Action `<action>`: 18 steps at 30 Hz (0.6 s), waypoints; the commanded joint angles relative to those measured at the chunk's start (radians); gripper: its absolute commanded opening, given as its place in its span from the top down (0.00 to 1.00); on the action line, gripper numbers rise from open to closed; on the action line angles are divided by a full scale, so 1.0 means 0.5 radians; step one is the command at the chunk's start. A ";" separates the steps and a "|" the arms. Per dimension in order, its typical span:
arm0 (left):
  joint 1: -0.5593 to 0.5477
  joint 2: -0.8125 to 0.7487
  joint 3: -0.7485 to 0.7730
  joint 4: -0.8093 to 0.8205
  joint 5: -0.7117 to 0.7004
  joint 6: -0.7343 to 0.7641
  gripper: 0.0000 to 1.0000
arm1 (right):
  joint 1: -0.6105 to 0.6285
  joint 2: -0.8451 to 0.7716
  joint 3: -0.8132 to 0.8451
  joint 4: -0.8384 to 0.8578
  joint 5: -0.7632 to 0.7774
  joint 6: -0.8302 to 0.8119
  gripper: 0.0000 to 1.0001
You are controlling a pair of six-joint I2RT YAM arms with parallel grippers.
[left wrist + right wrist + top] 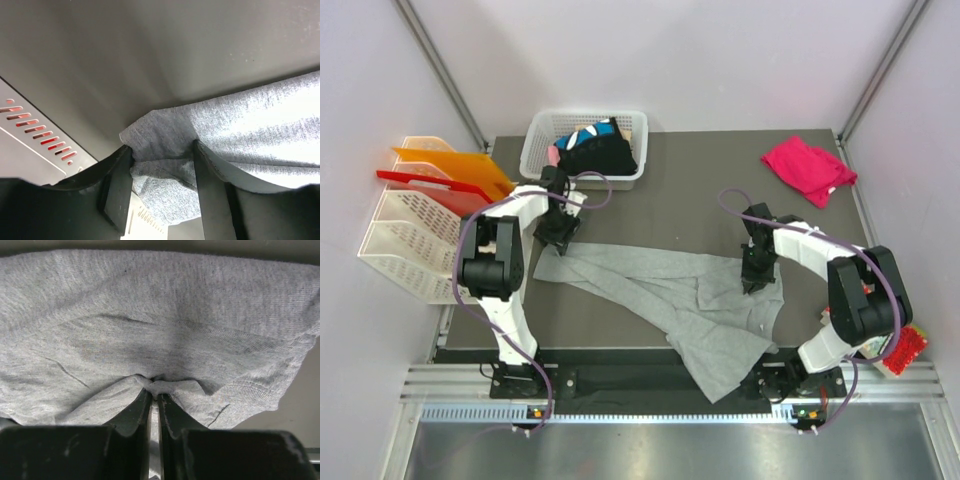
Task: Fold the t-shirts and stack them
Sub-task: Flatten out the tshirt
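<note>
A fold in the grey t-shirt is between my left gripper's fingers, short of the t-shirt's far corner. Next, my left gripper opens wide, moves over and pinches that corner (134, 132).
The large light grey t-shirt (670, 290) lies crumpled across the middle of the table, its lower part hanging over the near edge. My left gripper (558, 238) is at its far left corner. In the left wrist view (162, 155) the jaws stand apart with that corner of the grey cloth (250, 120) loose between them. My right gripper (756, 280) is at the shirt's right end, and in the right wrist view (155, 397) it is shut on a pinch of grey cloth (160, 315). The magenta-pink t-shirt (808, 168) lies at the far right. Black t-shirts with blue-white patches (598, 152) fill the basket.
A white basket (535, 150) stands at the back left. White file racks (410, 235) with orange and red folders (450, 165) stand off the table's left edge. A red patterned snack packet (908, 348) lies by the right arm's base.
</note>
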 commanded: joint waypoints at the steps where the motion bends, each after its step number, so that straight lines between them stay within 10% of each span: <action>1: 0.023 0.055 -0.064 0.137 -0.087 -0.016 0.47 | -0.019 -0.091 -0.008 0.054 -0.044 0.018 0.95; 10: 0.026 0.147 0.010 0.140 -0.041 -0.095 0.50 | -0.019 -0.094 -0.020 0.060 -0.038 0.018 0.97; 13: 0.026 0.150 0.041 0.134 -0.051 -0.108 0.25 | -0.022 -0.100 -0.029 0.066 -0.050 0.021 0.97; 18: 0.032 0.168 0.077 0.155 -0.081 -0.114 0.16 | -0.022 -0.110 -0.042 0.078 -0.066 0.025 0.97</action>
